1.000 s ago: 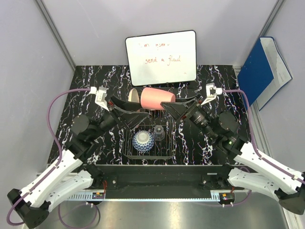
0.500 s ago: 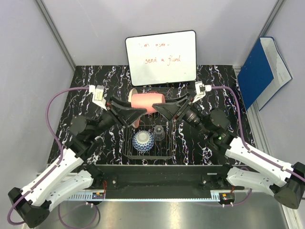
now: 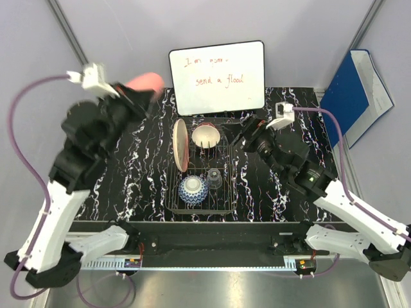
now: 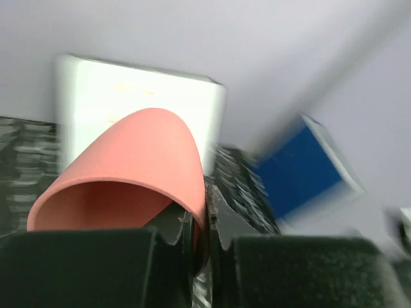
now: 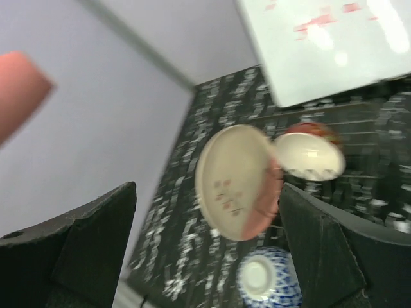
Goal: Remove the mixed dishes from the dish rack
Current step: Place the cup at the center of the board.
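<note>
The robot's left gripper needs to release the salmon-pink cup on the marbled table (image 3: 112, 144) next to the grey wall that faces the blue folder.
My left gripper (image 3: 133, 92) is raised high at the back left, shut on the rim of the salmon-pink cup (image 3: 145, 81). In the left wrist view the cup (image 4: 141, 160) lies on its side with its wall pinched between the jaws of the gripper (image 4: 207, 224). The black dish rack (image 3: 202, 210) holds the upright pinkish-cream plate (image 3: 180, 145), the cream bowl (image 3: 207, 136), the blue-and-white bowl (image 3: 192, 189) and the small glass (image 3: 214, 179). My right gripper (image 3: 246, 136) hangs open and empty by the rack's back right corner. Its view shows the plate (image 5: 234, 183) and both bowls (image 5: 311, 156) (image 5: 266, 279).
A whiteboard (image 3: 217, 77) with red writing leans at the back of the black marbled table (image 3: 289, 192). A blue folder (image 3: 350, 96) leans on the right wall. Grey walls close in the left, back and right.
The left arm has taken the pink cup from the right gripper above the rack and lifted it up and away to the back left. The right gripper has let go of the cup, opened wide and drawn back right.
</note>
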